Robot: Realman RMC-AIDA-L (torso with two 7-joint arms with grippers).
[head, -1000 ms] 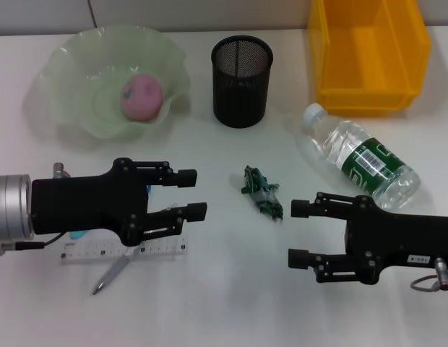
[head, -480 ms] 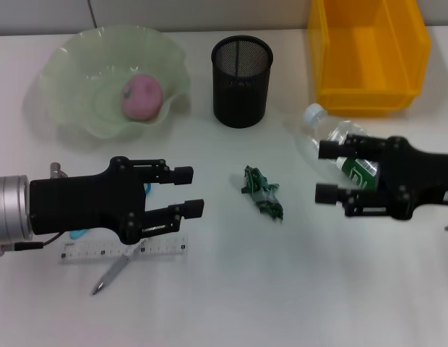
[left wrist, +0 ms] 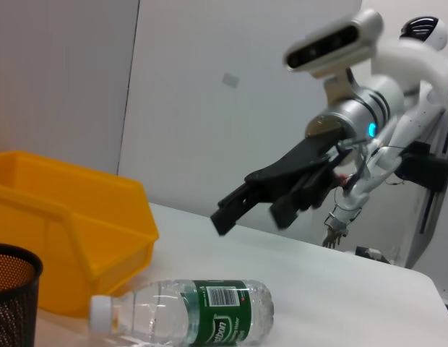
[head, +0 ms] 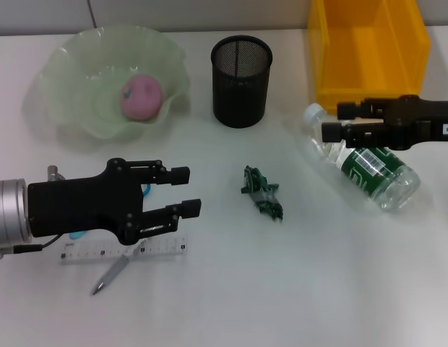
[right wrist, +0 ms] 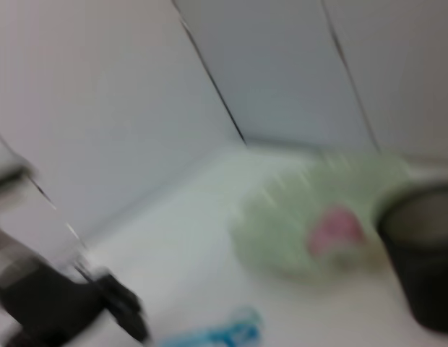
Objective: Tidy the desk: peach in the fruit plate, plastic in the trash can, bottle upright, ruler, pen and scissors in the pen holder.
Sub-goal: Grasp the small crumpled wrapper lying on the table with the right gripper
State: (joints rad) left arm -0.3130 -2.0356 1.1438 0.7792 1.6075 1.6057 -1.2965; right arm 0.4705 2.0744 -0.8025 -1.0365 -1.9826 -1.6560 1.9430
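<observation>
I move my right gripper to the crumpled green plastic next and close it on the plastic's end point(head: 254, 180) closest to the pen holder.
The clear bottle point(head: 363, 157) with a green label lies on its side at the right; it also shows in the left wrist view point(left wrist: 188, 321). My right gripper point(head: 334, 121) is open and hovers over the bottle's neck end; the left wrist view shows it point(left wrist: 247, 217) above the bottle. My left gripper point(head: 188, 191) is open, low at the left, above the ruler point(head: 123, 250), the pen point(head: 111, 275) and the mostly hidden blue scissors point(head: 78, 236). The peach point(head: 141, 96) lies in the green fruit plate point(head: 72, 69). Crumpled green plastic point(head: 262, 192) lies at the centre.
The black mesh pen holder point(head: 242, 81) stands at the back centre. The yellow bin point(head: 368, 50) stands at the back right, just behind the bottle. The right wrist view is blurred and shows the plate point(right wrist: 282, 231) and the pen holder point(right wrist: 423, 253).
My right arm has moved from the front right of the table back and to the right, and now sits over the bottle. The left gripper has hardly moved.
</observation>
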